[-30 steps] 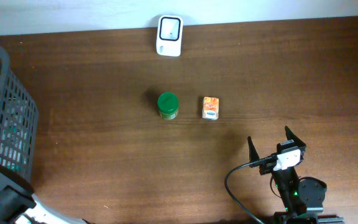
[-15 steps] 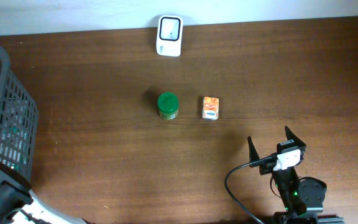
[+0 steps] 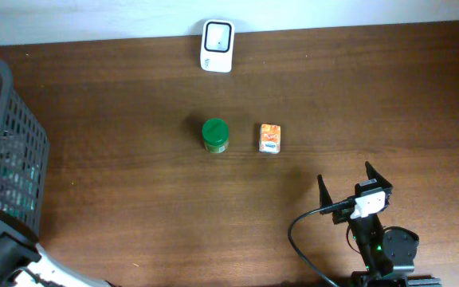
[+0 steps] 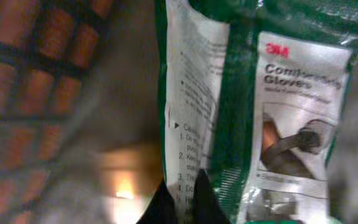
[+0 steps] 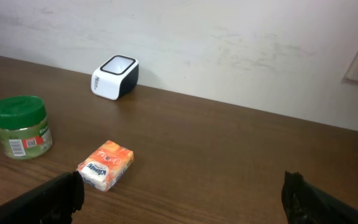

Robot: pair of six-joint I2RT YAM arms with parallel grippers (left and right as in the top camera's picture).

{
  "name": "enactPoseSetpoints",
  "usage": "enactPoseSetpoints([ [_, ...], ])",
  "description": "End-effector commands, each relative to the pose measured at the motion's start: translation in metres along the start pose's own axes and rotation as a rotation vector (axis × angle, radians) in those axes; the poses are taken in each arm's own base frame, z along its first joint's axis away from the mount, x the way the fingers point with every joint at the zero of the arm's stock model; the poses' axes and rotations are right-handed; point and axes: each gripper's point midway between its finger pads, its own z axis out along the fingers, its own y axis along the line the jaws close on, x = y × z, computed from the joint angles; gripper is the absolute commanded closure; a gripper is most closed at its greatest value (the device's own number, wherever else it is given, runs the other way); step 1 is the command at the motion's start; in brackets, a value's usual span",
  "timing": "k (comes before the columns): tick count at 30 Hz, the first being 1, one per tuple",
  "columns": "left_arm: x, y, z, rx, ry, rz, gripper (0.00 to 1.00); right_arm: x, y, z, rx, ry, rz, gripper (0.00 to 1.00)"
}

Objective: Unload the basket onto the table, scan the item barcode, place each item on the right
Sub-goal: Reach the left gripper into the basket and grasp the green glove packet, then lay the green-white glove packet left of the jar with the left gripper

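Observation:
The robot will set the packet of gloves down with its left gripper beside the green-lidded jar, on its basket side (image 3: pixel 173 168).
In the left wrist view a green and white packet of 3M gloves (image 4: pixel 291 93) fills much of the frame, held by my left gripper at the basket. My left gripper (image 4: pixel 184 202) is shut on its lower white edge, with a strip of the printed packet pinched between the two dark fingers. No barcode shows on the visible face. The white scanner (image 3: pixel 217 45) stands at the table's far edge, and it also shows as the scanner (image 5: pixel 115 77) in the right wrist view. My right gripper (image 3: pixel 355 185) hovers open and empty near the front right; the right wrist view shows the right gripper (image 5: pixel 182 193) with wide-spread fingers.
A dark mesh basket (image 3: pixel 6 151) stands at the left edge, its mesh (image 4: pixel 36 62) close behind the packet. A green-lidded jar (image 3: pixel 215 135) and an orange tissue pack (image 3: pixel 271 137) sit mid-table, in front of the right gripper. A black cable (image 3: pixel 301 231) loops by the right arm.
The left arm's dark parts at the basket have shifted slightly. The right arm, jar, tissue pack and scanner have not moved.

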Motion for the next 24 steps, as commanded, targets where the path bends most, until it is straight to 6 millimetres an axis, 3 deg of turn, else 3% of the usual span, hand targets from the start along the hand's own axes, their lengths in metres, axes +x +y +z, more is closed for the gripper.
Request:
enactPoseSetpoints([
  [1,0.014,-0.016,0.014,0.066,0.041,-0.086,1.0,0.002,0.003,0.0,-0.015,0.0,0.004,0.02],
  [4,-0.01,-0.006,-0.022,0.036,-0.048,-0.151,1.0,0.002,0.003,0.0,-0.015,0.0,0.004,0.02],
  [6,-0.035,0.002,-0.074,0.01,-0.171,-0.198,1.0,0.002,0.003,0.0,-0.015,0.0,0.004,0.02],
  [8,-0.047,0.003,-0.101,0.015,-0.24,-0.229,1.0,0.002,0.003,0.0,-0.015,0.0,0.004,0.02],
  [13,-0.085,-0.002,-0.221,0.07,-0.556,-0.306,1.0,0.002,0.003,0.0,-0.015,0.0,0.004,0.02],
  [15,-0.091,-0.004,-0.276,0.077,-0.686,-0.323,1.0,0.001,0.003,0.0,-0.015,0.0,0.004,0.02],
  [17,-0.091,-0.005,-0.31,0.082,-0.764,-0.344,1.0,0.002,0.003,0.0,-0.015,0.0,0.004,0.02],
  [18,-0.091,-0.013,-0.339,0.108,-0.833,-0.324,1.0,0.002,0.003,0.0,-0.015,0.0,0.004,0.02],
  [20,-0.089,-0.029,-0.373,0.197,-0.907,-0.329,1.0,0.002,0.003,0.0,-0.015,0.0,0.004,0.02],
  [22,-0.085,-0.049,-0.397,0.296,-0.94,-0.328,1.0,0.002,0.003,0.0,-0.015,0.0,0.004,0.02],
  [24,-0.076,-0.084,-0.412,0.408,-0.926,-0.268,1.0,0.002,0.003,0.0,-0.015,0.0,0.004,0.02],
])
